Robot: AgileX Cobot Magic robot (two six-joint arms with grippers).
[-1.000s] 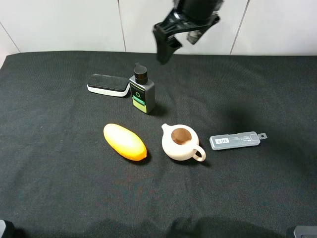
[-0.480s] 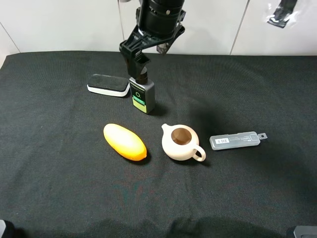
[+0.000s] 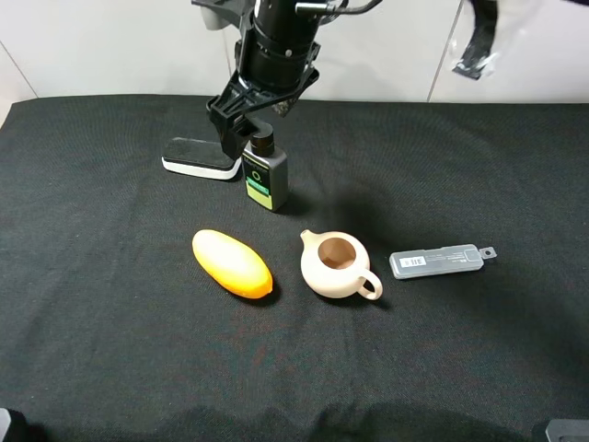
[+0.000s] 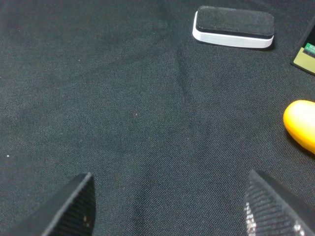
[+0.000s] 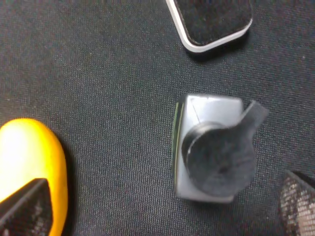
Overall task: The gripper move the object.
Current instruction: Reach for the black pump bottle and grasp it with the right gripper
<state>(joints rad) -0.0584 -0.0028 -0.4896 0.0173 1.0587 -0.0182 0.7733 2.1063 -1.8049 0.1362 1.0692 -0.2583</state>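
Observation:
I need to lower my right gripper to the dark grey bottle next and close it on the bottle's upper body (image 3: pixel 265 166) (image 5: pixel 209 110), just under its black cap.
The object, a small dark grey bottle (image 3: pixel 264 177) with a black cap and a green and cream label, stands upright on the black cloth right of the eraser. My right gripper (image 3: pixel 243 127) hangs just above and behind its cap, reaching in from the back. In the right wrist view the bottle (image 5: pixel 214 152) shows from above. The right gripper (image 5: pixel 162 204) stands open around it, both fingers well apart from it. My left gripper (image 4: pixel 170 206) is open over bare cloth with nothing in it.
A black-and-white eraser (image 3: pixel 201 157) lies left of the bottle. An orange oval fruit (image 3: pixel 231 262) and a cream teapot (image 3: pixel 336 264) sit nearer the front. A clear flat case (image 3: pixel 437 261) lies to the right. The black cloth (image 3: pixel 110 322) covers the table.
My right arm has swung left and down from the back middle. Its open gripper now sits right over the bottle's cap. The bottle and the other things have not moved.

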